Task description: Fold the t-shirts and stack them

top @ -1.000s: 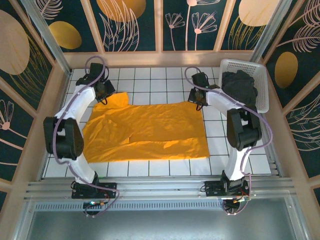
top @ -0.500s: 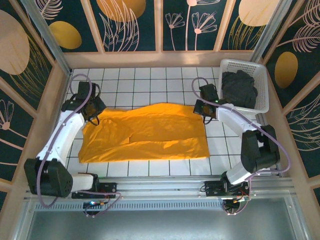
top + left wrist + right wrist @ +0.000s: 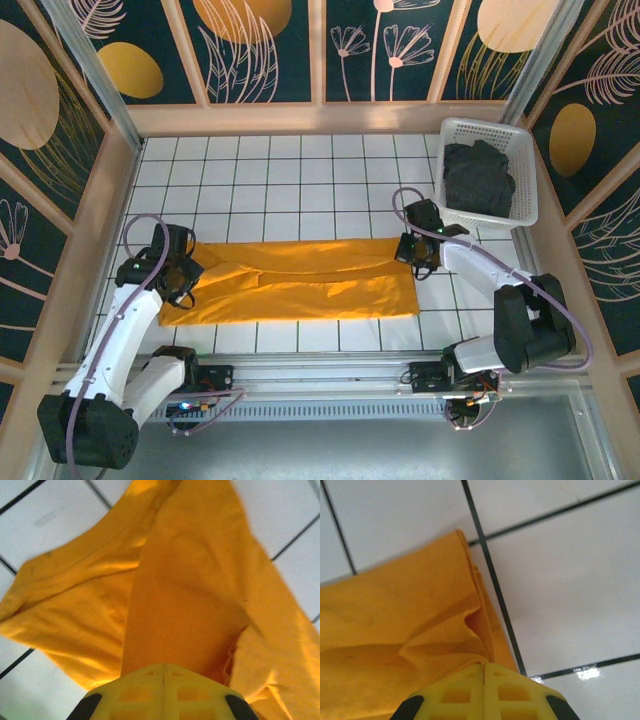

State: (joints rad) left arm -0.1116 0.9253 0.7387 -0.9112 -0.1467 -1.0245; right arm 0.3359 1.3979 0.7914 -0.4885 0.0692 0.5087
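Observation:
The mustard t-shirt is lying close to the table's near edge, so my right gripper will hold its end [image 3: 398, 268] and help my left gripper move it farther outward.
The mustard t-shirt [image 3: 300, 285] lies across the tiled table, its far half drawn over the near half into a long band. My left gripper [image 3: 178, 282] is shut on the cloth at the band's left end; in the left wrist view the yellow jaws [image 3: 163, 672] pinch the mustard fabric [image 3: 180, 600]. My right gripper [image 3: 408, 252] is shut on the right end; in the right wrist view its jaws [image 3: 484, 667] meet on a fold of the mustard t-shirt [image 3: 410, 625]. The dark charcoal t-shirt [image 3: 478, 178] sits crumpled in the basket.
A white mesh basket [image 3: 524, 170] stands at the back right corner, close behind my right arm. Wooden frame rails and patterned panels wall in the table on three sides. Bare white tiles [image 3: 290, 180] lie behind the shirt.
Both grippers have moved toward the near edge, pulling the shirt's far edge over the front half. The spread shirt has narrowed from a wide sheet into a long band.

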